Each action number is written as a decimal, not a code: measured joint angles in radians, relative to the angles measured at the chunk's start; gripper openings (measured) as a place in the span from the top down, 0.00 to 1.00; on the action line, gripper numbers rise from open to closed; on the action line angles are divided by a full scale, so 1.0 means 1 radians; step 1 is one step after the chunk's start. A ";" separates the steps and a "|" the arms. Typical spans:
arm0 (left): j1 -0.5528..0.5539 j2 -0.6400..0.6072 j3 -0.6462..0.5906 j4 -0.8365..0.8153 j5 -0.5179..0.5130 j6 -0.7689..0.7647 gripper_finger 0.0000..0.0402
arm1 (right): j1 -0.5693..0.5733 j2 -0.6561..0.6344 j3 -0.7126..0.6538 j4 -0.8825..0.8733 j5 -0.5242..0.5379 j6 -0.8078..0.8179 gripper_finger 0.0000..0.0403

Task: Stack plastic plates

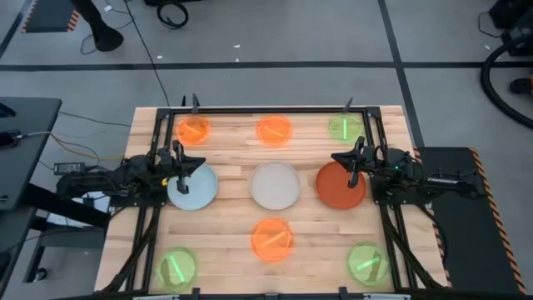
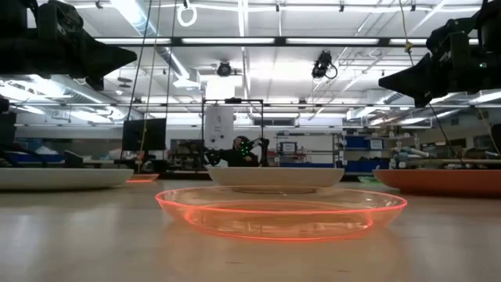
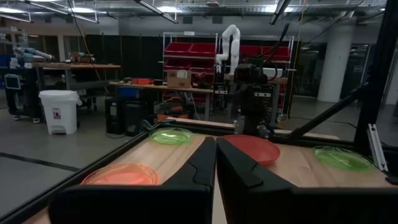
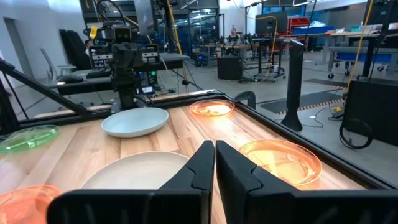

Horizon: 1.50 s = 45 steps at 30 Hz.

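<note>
My right gripper is to close next on the rim of the far green plate (image 1: 331, 133), on its side toward the neighbouring orange plate.
Three larger plates lie flat in a row across the table's middle: pale blue (image 1: 192, 188), off-white (image 1: 275, 185) and rust red-orange (image 1: 341, 187). Small translucent plates lie around them: orange (image 1: 194, 129), orange (image 1: 273, 129) and green (image 1: 345, 127) along the far edge, green (image 1: 176, 268), orange (image 1: 272, 239) and green (image 1: 367, 262) along the near edge. My left gripper (image 1: 200, 162) hovers shut above the pale blue plate. My right gripper (image 1: 336, 157) hovers shut above the rust plate. The fingers show closed in both wrist views (image 3: 216, 146) (image 4: 214, 149).
A dark frame (image 1: 275, 109) runs around the table's edges, with rails down both sides. In the low view the near orange plate (image 2: 282, 211) stands in front of the off-white one (image 2: 274, 176). Bare wood lies between the plates.
</note>
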 joint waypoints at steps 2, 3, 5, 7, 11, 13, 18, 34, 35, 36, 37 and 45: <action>0.000 0.000 0.000 0.000 0.000 0.000 0.95 | 0.000 0.000 0.000 0.000 0.000 0.000 0.93; 0.000 0.000 0.000 0.000 0.000 0.000 0.95 | 0.000 0.000 0.000 0.000 0.000 0.000 0.93; 0.000 0.000 0.000 0.000 0.000 0.000 0.95 | 0.000 0.000 0.000 0.000 0.000 0.000 0.93; 0.000 0.000 0.000 0.000 0.000 0.000 0.95 | 0.000 0.000 0.000 0.000 0.000 0.000 0.93; 0.000 0.000 0.000 0.000 0.000 0.000 0.95 | 0.000 0.000 0.000 0.000 0.000 0.000 0.93; 0.000 0.000 0.000 0.000 0.000 0.000 0.95 | 0.000 0.000 0.000 0.000 0.000 0.000 0.93; 0.000 0.000 0.000 0.000 0.000 0.000 0.95 | 0.000 0.000 0.000 0.000 0.000 -0.021 0.93; 0.000 0.000 0.000 0.000 0.000 0.000 0.95 | -0.003 0.000 0.000 0.359 0.143 0.051 0.93; 0.000 0.000 0.000 0.000 0.000 0.000 0.95 | -0.003 0.000 0.000 0.402 0.146 0.073 0.93; 0.000 0.000 0.000 0.000 0.000 0.000 0.95 | -0.003 0.001 0.000 0.432 0.155 0.087 0.93; 0.000 0.000 0.000 0.000 0.000 0.000 0.95 | -0.004 0.008 0.000 0.455 0.161 0.106 0.93; 0.000 0.000 0.000 0.000 0.000 0.000 0.95 | 0.009 0.194 0.109 0.353 0.140 0.158 0.95</action>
